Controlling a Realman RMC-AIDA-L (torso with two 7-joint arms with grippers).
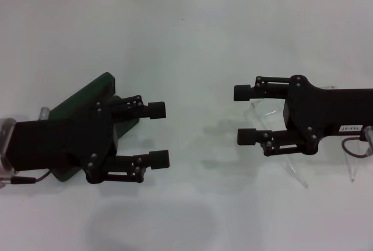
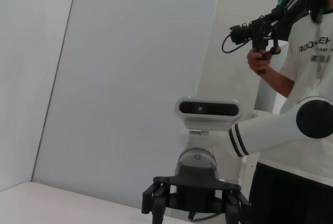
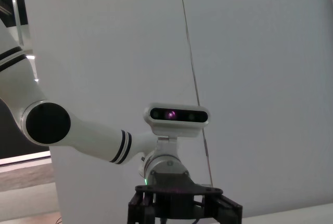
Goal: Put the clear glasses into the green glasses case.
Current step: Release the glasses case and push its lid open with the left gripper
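Observation:
The green glasses case has a lid. My left gripper needs to close on the middle of the lid's far edge (image 1: 63,106).
The green glasses case (image 1: 87,98) lies at the left of the white table, angled, and my left arm covers most of it. I cannot tell whether its lid is up or down. My left gripper (image 1: 157,134) hangs open just past the case's inner end, with nothing between its fingers. The clear glasses (image 1: 260,110) lie at the right, faint against the table, with their thin arms (image 1: 296,175) trailing toward the front edge. My right gripper (image 1: 243,115) is open above the glasses' frame, fingertips pointing at the left gripper. The wrist views show neither object.
The white table (image 1: 192,47) ends at a grey wall at the back. Bare tabletop separates the two grippers. In the left wrist view a person (image 2: 307,78) holding a camera rig stands behind my right arm.

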